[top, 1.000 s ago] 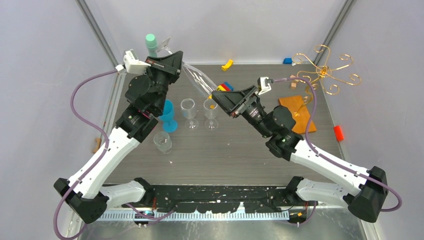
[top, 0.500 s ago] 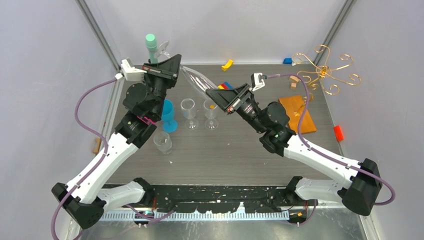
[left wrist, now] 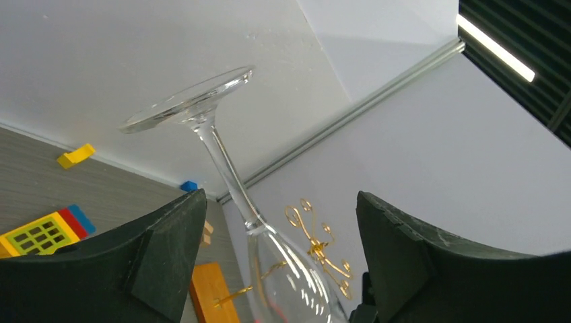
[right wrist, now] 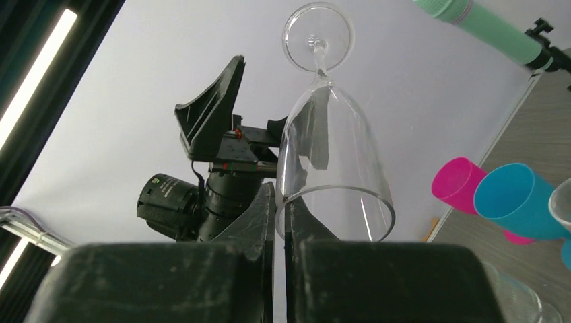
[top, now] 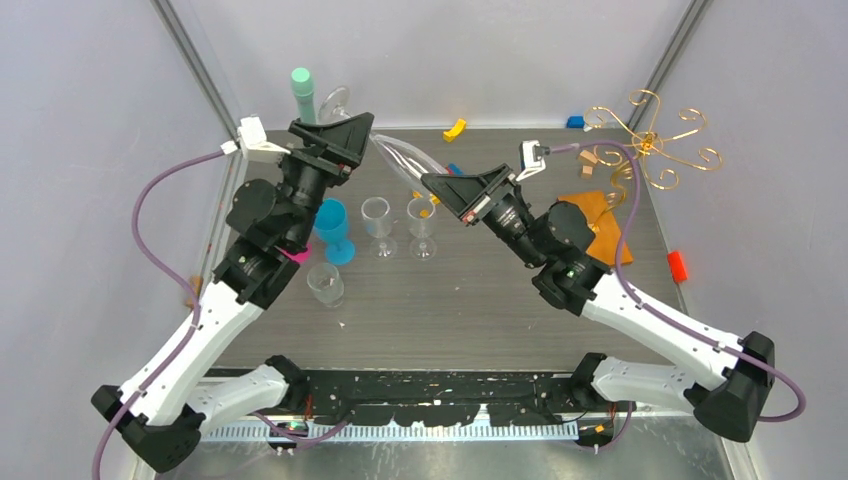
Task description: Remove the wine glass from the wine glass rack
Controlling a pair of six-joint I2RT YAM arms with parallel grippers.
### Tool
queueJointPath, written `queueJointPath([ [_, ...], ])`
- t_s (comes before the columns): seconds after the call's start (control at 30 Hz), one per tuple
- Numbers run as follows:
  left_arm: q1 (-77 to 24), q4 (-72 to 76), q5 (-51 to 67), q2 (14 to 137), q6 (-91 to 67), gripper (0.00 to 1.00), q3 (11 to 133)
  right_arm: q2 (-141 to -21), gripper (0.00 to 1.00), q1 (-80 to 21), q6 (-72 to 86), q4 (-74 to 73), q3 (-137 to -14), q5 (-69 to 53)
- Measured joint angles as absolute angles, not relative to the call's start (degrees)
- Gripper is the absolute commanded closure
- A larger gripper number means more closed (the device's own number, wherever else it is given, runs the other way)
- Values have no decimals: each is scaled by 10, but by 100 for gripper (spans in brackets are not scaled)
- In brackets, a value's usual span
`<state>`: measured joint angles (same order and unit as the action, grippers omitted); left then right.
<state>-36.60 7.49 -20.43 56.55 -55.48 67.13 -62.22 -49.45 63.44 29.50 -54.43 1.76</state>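
My right gripper is to set the wine glass, now tilted in the air, down in front of the small stemmed glasses point(top: 384, 286), next to the clear tumbler.
The wine glass point(top: 400, 155) lies tilted in the air between my two arms, foot toward the back left. My right gripper point(right wrist: 281, 202) is shut on the rim of the wine glass point(right wrist: 330, 148), one finger inside the bowl and one outside. My left gripper point(left wrist: 279, 222) is open, and the glass stem point(left wrist: 222, 161) passes between its fingers without touching them. The wine glass rack point(top: 650, 145), gold wire with curled arms on an orange-brown wooden base point(top: 597, 225), stands at the back right, apart from the glass.
A blue cup point(top: 335, 225), two small stemmed glasses point(top: 377, 222) and a clear tumbler point(top: 325, 283) stand below the left arm. A green cylinder point(top: 303, 90) rises at the back left. Small blocks lie about: yellow point(top: 455, 128), red point(top: 678, 265).
My right gripper has shut on the glass rim. My left gripper has opened and let go of the stem. Both arms shifted slightly.
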Motion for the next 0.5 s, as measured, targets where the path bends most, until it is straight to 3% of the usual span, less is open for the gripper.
queueJointPath([
  [0.23,-366,7,-121,512,-460,0,672,-591,100,-495,562,235,-571,44],
  [0.5,-366,-187,-56,471,-310,0,699,-559,100,-495,402,-39,-704,135],
])
